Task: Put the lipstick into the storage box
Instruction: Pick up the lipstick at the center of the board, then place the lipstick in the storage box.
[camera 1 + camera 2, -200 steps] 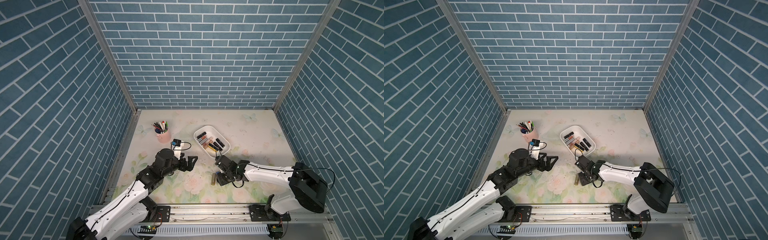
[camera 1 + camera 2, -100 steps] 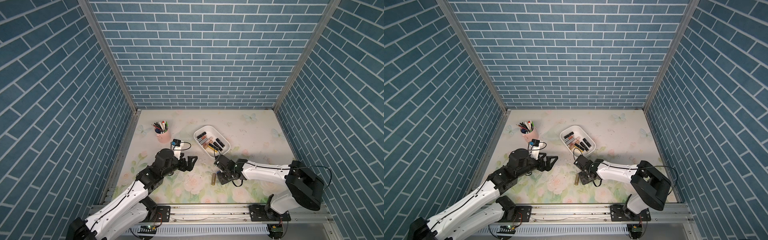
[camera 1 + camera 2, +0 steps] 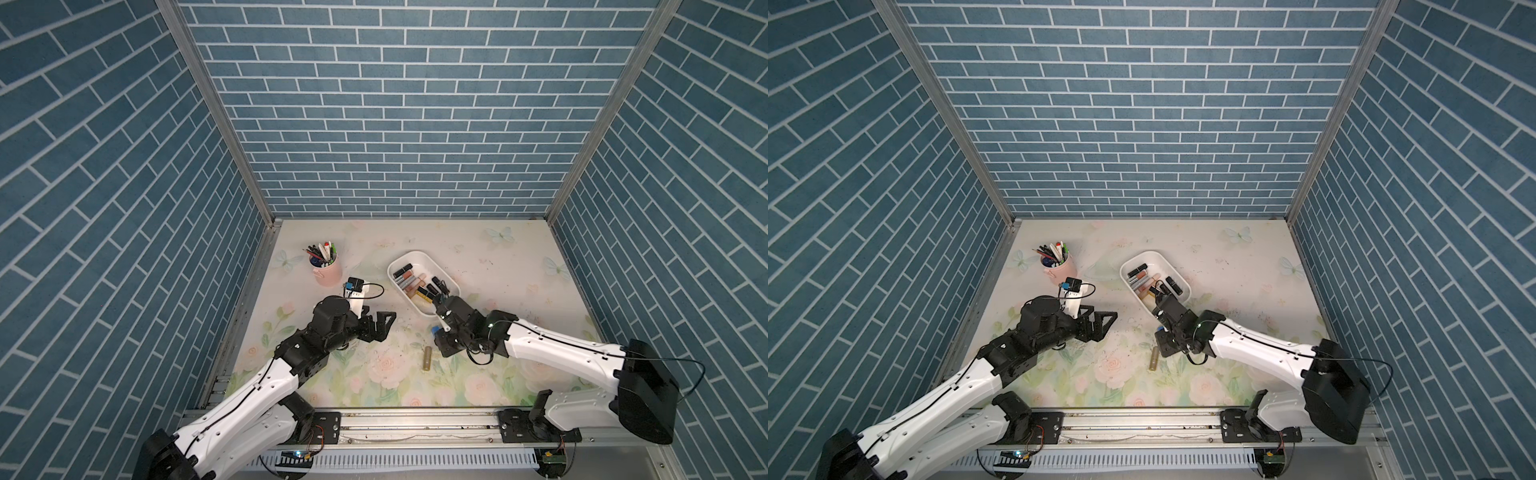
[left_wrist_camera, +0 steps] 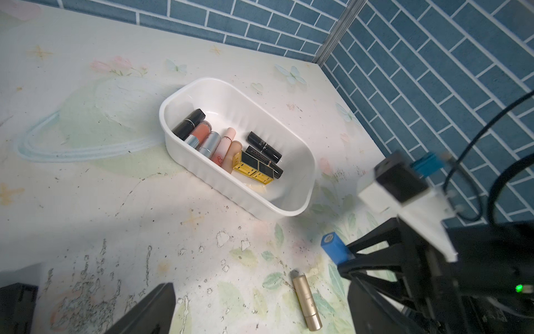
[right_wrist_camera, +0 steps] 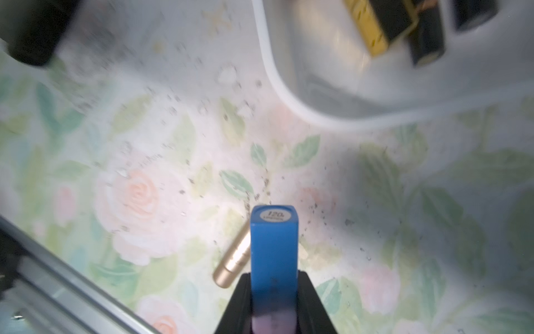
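Next, my right gripper sets the blue square lipstick down so that it sits between the black lipsticks in the white storage box (image 3: 437,294) (image 5: 463,8).
My right gripper (image 3: 439,333) (image 5: 274,289) is shut on a blue square lipstick (image 3: 435,331) (image 3: 1158,331) (image 5: 274,240) (image 4: 333,245), which juts out past the fingertips. It hangs just in front of the near end of the white storage box (image 3: 419,261) (image 3: 1154,259) (image 4: 231,98) (image 5: 277,72), which holds several lipsticks. A gold lipstick (image 3: 427,358) (image 3: 1154,358) (image 4: 307,302) (image 5: 234,260) lies on the floral mat beside the right gripper. My left gripper (image 3: 380,318) (image 3: 1100,318) (image 4: 263,315) stands open and empty, left of the box.
A pink pen cup (image 3: 328,272) (image 3: 1059,270) full of pens stands at the back left, behind my left wrist. Blue brick walls close in three sides. A metal rail (image 3: 415,424) runs along the front edge.
My right gripper has closed on the blue lipstick. The left arm has not moved, and the gold lipstick lies where it was.
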